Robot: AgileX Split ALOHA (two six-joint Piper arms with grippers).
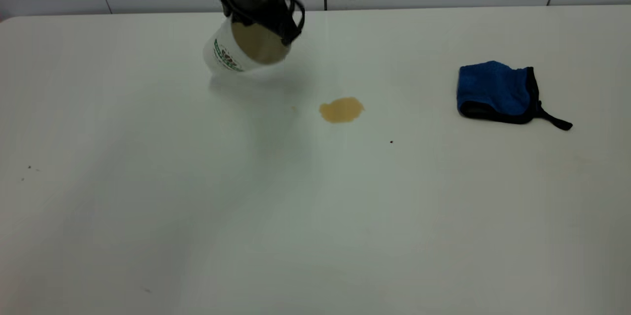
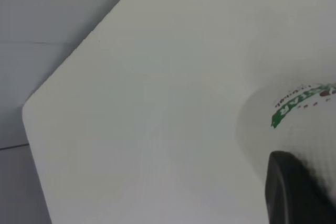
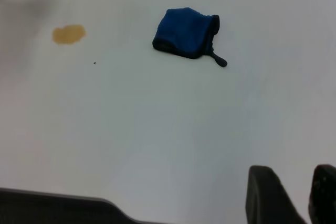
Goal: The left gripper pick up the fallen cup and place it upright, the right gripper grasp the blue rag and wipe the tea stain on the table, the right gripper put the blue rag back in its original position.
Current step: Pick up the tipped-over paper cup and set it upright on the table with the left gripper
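Next, my left hand stands the white paper cup on the bare table (image 1: 217, 111), beside the tea stain, away from the blue rag.
My left gripper (image 1: 261, 21) is shut on the rim end of the white paper cup (image 1: 224, 56), which hangs tilted just above the table (image 1: 315, 236) at the far centre-left, its beige inside facing the camera. In the left wrist view one black finger (image 2: 296, 192) presses against the cup (image 2: 294, 124) under its green logo. The tea stain (image 1: 341, 109) (image 3: 68, 34) lies right of the cup. The blue rag (image 1: 495, 90) (image 3: 186, 38) rests folded at the right. My right gripper (image 3: 294, 190) hovers well back from the rag, open by a narrow gap with nothing in it.
A tiny dark speck (image 1: 391, 142) sits on the table between the stain and the rag. The table's far edge (image 1: 443, 8) runs just behind the cup, with a grey wall beyond. A rounded table corner (image 2: 31, 109) shows in the left wrist view.
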